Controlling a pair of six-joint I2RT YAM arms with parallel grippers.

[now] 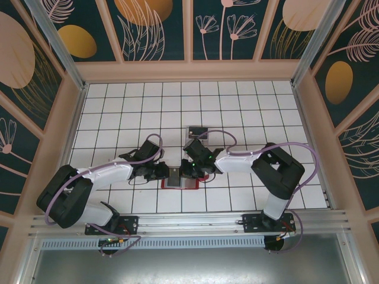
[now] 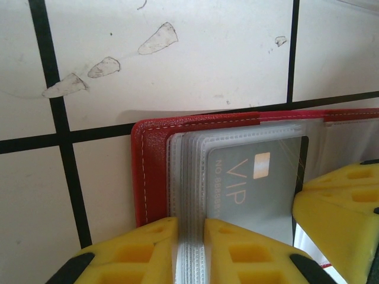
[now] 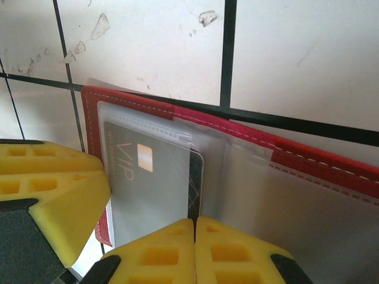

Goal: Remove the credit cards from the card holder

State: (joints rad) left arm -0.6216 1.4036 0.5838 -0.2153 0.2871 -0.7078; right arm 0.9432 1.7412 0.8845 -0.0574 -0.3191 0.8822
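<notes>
My right gripper is facing a credit card with only a narrow dark strip out of the sleeve. It should open and close around the exposed strip [image 3: 194, 207] before pulling.
The red card holder [image 1: 177, 186] lies open on the white tiles between both arms, its red cover [image 2: 151, 171] under clear pocket sleeves. A grey credit card marked VIP [image 2: 254, 189] sits in the top sleeve. My left gripper [image 2: 190, 236] is shut on the stacked sleeve edges at the holder's left side, also seen from above [image 1: 167, 173]. My right gripper [image 3: 194, 242] is shut on the dark edge of the credit card [image 3: 195, 177] that sticks out of the sleeve mouth, beside the red cover [image 3: 308, 157]. From above, the right gripper [image 1: 188, 171] sits close against the left one.
A small clear box [image 1: 197, 131] with a dark card in it lies about two tiles behind the holder. Patterned walls enclose the tiled floor on three sides. A metal rail [image 1: 195, 222] runs along the near edge.
</notes>
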